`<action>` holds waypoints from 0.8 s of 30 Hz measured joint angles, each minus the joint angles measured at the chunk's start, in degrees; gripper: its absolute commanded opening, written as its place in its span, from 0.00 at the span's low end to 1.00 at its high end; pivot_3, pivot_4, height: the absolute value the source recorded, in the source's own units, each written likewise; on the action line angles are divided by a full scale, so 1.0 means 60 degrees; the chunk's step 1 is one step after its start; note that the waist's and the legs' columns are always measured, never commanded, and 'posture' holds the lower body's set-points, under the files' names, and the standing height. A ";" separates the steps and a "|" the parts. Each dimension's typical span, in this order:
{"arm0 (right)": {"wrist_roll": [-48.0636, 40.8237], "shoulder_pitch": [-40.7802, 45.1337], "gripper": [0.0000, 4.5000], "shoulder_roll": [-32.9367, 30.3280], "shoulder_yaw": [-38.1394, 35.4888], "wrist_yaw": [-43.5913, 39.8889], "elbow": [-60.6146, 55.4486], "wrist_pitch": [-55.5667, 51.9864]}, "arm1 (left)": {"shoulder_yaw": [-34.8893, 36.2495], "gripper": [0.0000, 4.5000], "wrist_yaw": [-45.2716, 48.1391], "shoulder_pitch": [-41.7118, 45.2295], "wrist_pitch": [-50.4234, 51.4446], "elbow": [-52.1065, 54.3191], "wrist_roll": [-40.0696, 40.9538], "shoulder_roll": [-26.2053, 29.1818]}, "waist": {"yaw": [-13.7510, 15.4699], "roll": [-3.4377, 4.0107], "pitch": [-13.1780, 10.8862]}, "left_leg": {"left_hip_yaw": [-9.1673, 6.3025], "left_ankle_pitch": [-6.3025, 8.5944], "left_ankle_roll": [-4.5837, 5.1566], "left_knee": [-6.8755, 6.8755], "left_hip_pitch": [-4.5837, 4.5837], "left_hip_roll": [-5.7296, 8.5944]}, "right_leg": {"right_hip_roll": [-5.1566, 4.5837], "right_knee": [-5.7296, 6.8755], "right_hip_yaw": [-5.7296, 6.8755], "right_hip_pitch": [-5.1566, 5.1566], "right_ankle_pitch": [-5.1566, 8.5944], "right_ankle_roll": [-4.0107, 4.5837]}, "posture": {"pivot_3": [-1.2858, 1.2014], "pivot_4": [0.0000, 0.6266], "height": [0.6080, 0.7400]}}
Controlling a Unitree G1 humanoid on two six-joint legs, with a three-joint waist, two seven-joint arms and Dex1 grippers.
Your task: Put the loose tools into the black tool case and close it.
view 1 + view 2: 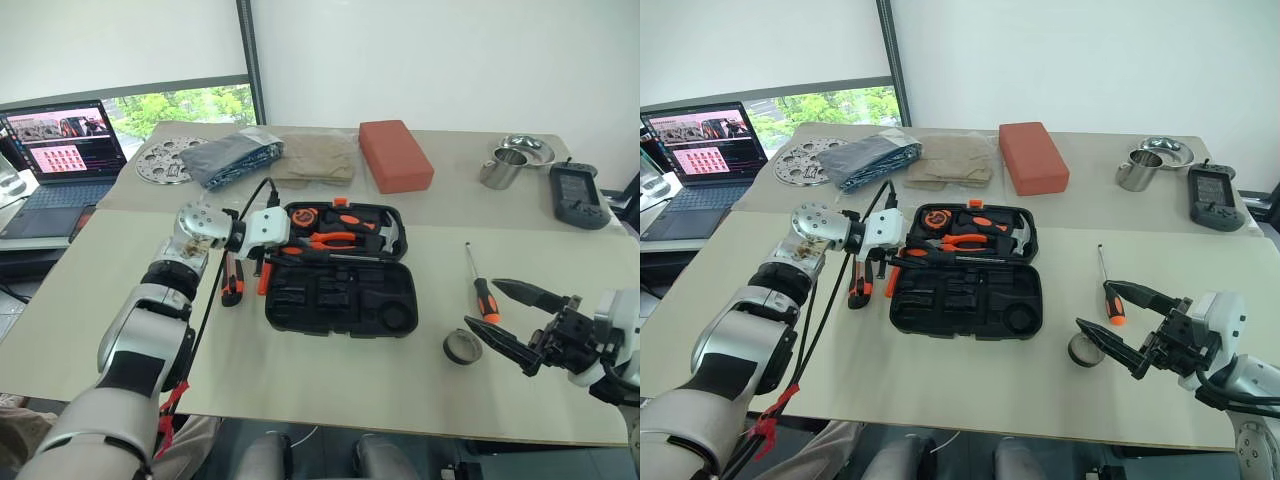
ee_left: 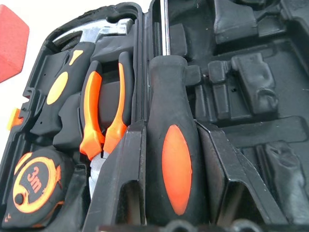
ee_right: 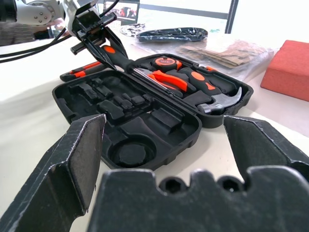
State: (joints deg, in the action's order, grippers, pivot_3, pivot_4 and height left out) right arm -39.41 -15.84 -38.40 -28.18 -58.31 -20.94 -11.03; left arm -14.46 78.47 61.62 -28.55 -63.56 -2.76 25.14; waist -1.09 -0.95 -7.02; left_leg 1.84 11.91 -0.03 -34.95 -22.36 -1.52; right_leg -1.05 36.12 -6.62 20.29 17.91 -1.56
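My left gripper has the orange-and-black screwdriver to place. It will put it down in the near half's slot (image 1: 318, 266) (image 2: 185, 108) beside the hinge.
The black tool case (image 1: 340, 298) lies open at the table's middle, its near half holding bare moulded slots. My left gripper (image 1: 262, 238) hovers at the case's left end, shut on an orange-and-black screwdriver (image 2: 175, 159) whose shaft runs along the hinge. A utility knife (image 1: 232, 280) and a thin orange tool (image 1: 263, 277) lie on the table just left of the case. To the case's right lie a second screwdriver (image 1: 482, 290) and a dark tape roll (image 1: 462, 348). My right gripper (image 1: 483, 303) stands open beside those two, holding nothing.
The far half of the case holds a tape measure (image 2: 36, 186), pliers (image 2: 104, 116) and a hammer (image 1: 390, 228). Along the back of the table: a red-orange block (image 1: 395, 155), folded cloths (image 1: 240, 155), a metal disc (image 1: 163, 160), a steel cup (image 1: 503, 168), a remote (image 1: 577, 195). A laptop (image 1: 65, 150) stands far left.
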 measured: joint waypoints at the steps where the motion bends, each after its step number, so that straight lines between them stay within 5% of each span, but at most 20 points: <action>1: 0.0001 -0.0067 1.00 0.0017 -0.0006 -0.0001 0.0000 0.0055 | -0.0001 0.22 0.0027 0.0020 0.0000 -0.0086 -0.0099 -0.0010 | 0.0000 -0.0001 -0.0001 | -0.0002 0.0000 0.0000 -0.0002 0.0000 -0.0002 | 0.0004 0.0002 0.0000 0.0000 0.0000 -0.0001 | 0.52 0.24 1.00; 24: 0.0001 0.0007 1.00 0.0025 -0.0120 0.0177 -0.0110 0.0100 | -0.0079 0.22 -0.0129 0.0042 0.0263 -0.0421 -0.1056 -0.0058 | 0.0014 0.0030 0.0018 | -0.0022 0.0000 0.0000 -0.0014 -0.0005 -0.0031 | 0.0069 0.0013 -0.0041 -0.0001 -0.0002 0.0004 | 0.52 0.24 1.00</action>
State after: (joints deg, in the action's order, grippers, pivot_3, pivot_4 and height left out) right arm -39.41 -15.79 -38.25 -28.90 -57.25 -21.59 -10.43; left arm -14.93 77.69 61.88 -26.97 -66.08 -9.09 24.79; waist -1.01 -0.77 -6.91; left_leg 1.71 11.91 -0.03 -35.03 -22.39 -1.71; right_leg -0.63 36.20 -6.87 20.29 17.90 -1.54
